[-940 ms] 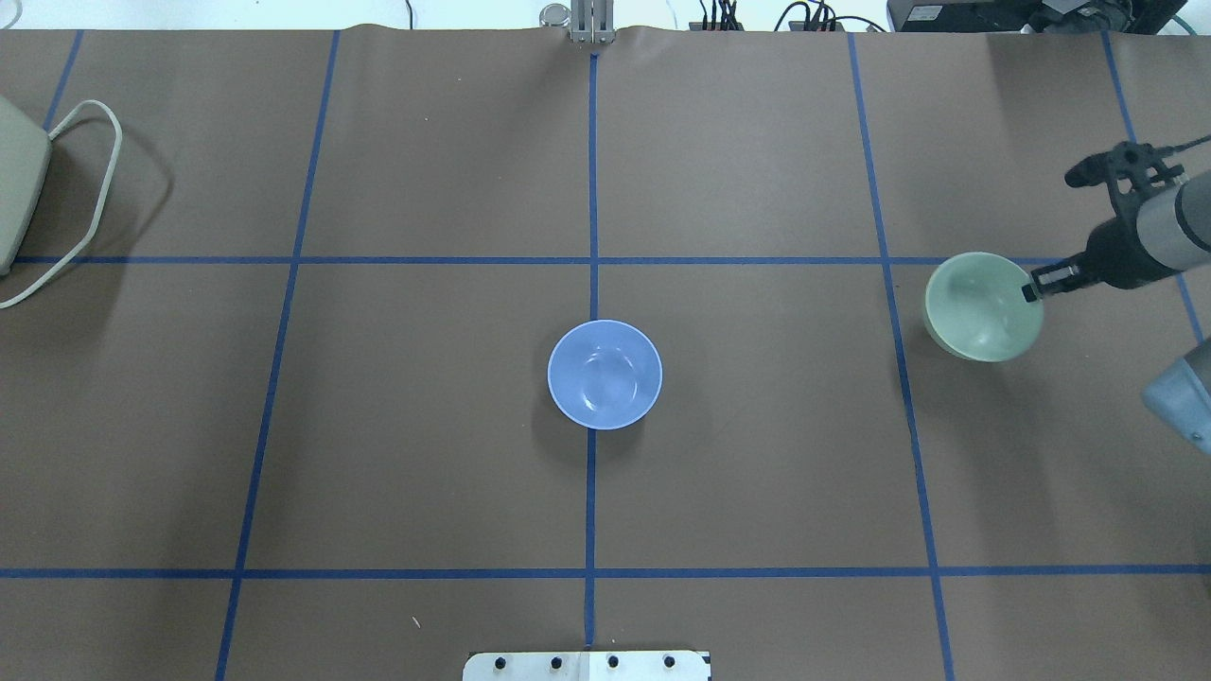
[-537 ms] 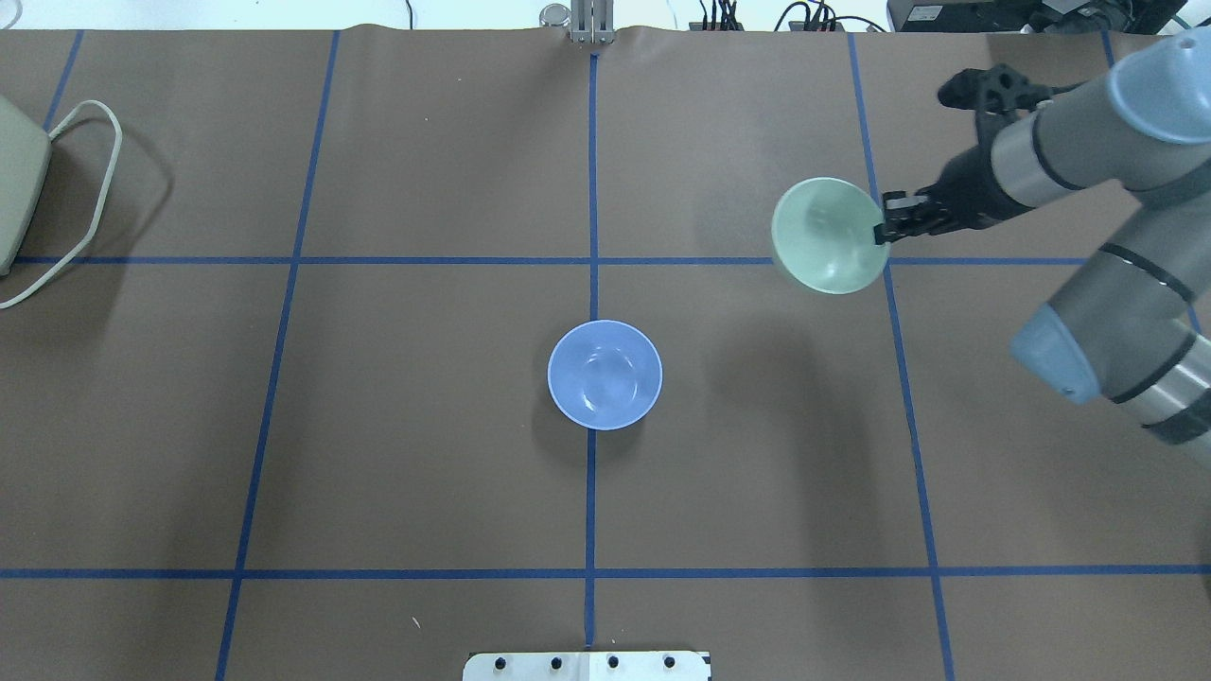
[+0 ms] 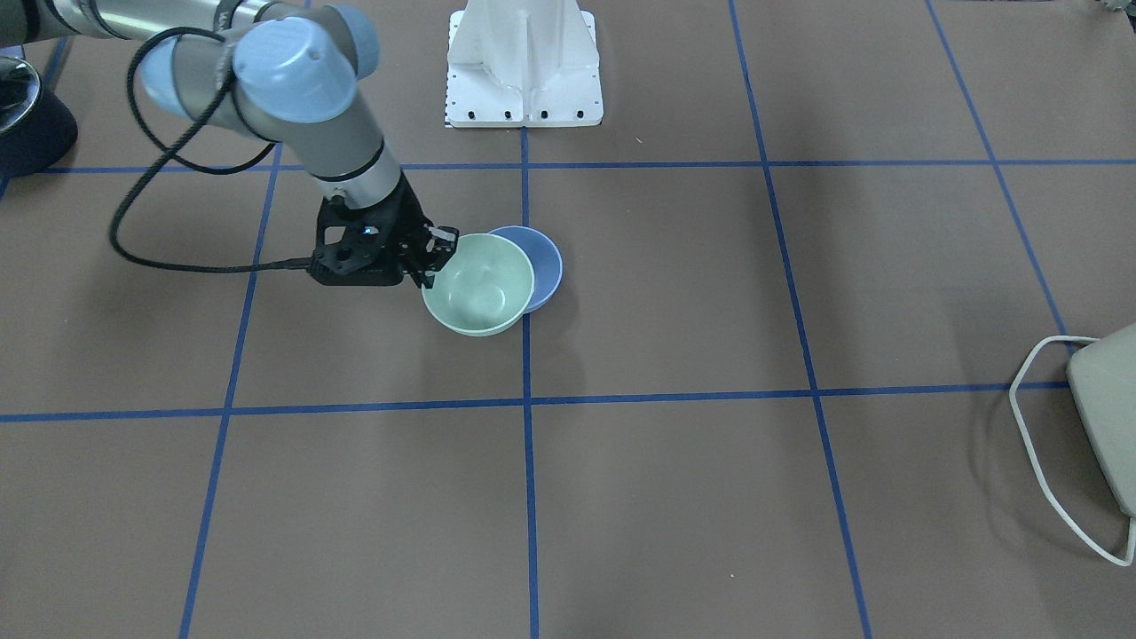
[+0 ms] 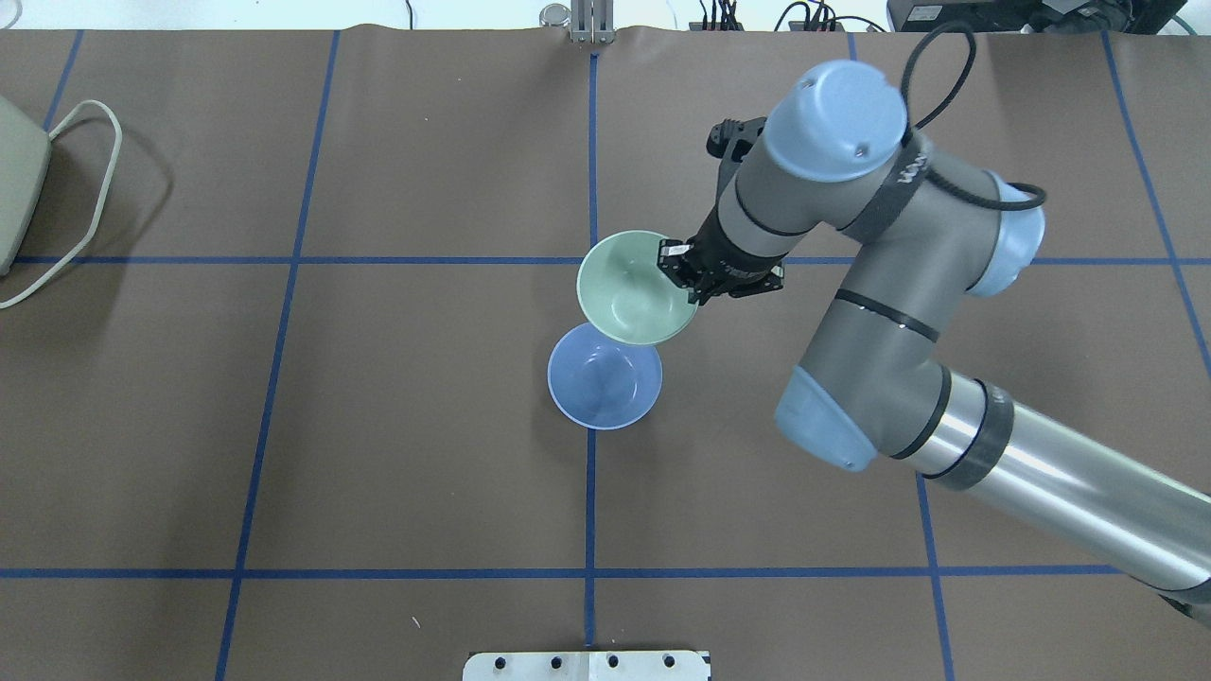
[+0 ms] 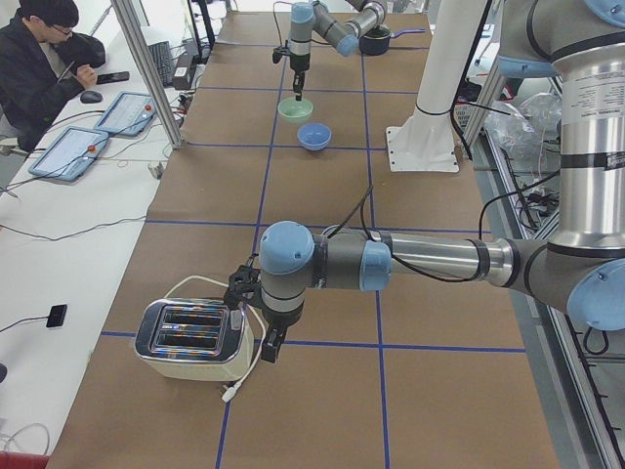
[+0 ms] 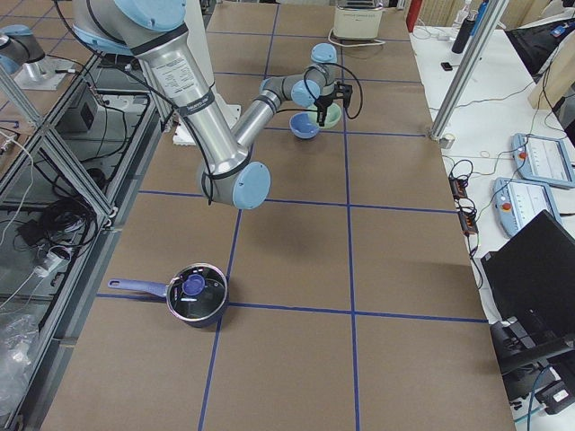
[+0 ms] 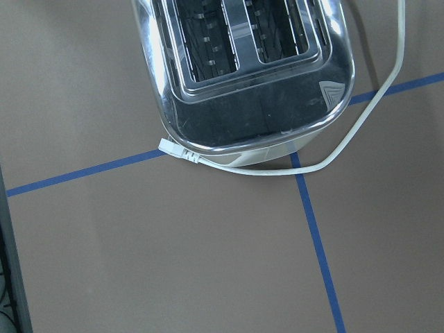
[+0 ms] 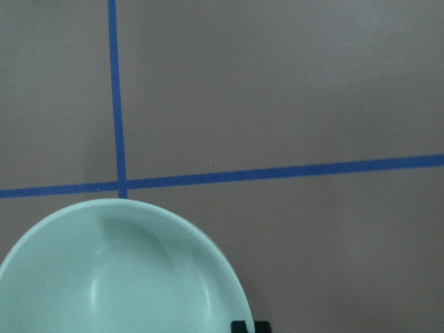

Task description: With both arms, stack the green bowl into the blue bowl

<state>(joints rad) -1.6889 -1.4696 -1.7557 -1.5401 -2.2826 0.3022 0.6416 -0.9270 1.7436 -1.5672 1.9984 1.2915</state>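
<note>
I need to set the green bowl, now held just beyond the blue bowl, inside the blue bowl on the blue tape line (image 3: 516, 265) with my right gripper.
The green bowl (image 4: 626, 288) hangs upright from my right gripper (image 4: 679, 274), which is shut on its rim. It is held above the table, just beyond the blue bowl (image 4: 605, 386), and overlaps that bowl's far rim in the overhead view. In the front-facing view the green bowl (image 3: 479, 284) covers part of the blue bowl (image 3: 545, 259), with the right gripper (image 3: 435, 253) on its rim. The right wrist view shows the green bowl (image 8: 118, 270). My left gripper (image 5: 266, 342) shows only in the exterior left view, by the toaster; I cannot tell if it is open or shut.
A toaster (image 7: 243, 76) with a loose white cord (image 7: 361, 132) stands at the table's left end (image 4: 14, 180). A dark pot (image 6: 196, 294) sits at the right end. The white robot base (image 3: 524, 62) is at the near-middle edge. Blue tape lines grid the brown table.
My right arm has swung left with the green bowl, from the table's right side to the centre, beside the blue bowl. The blue bowl has not moved.
</note>
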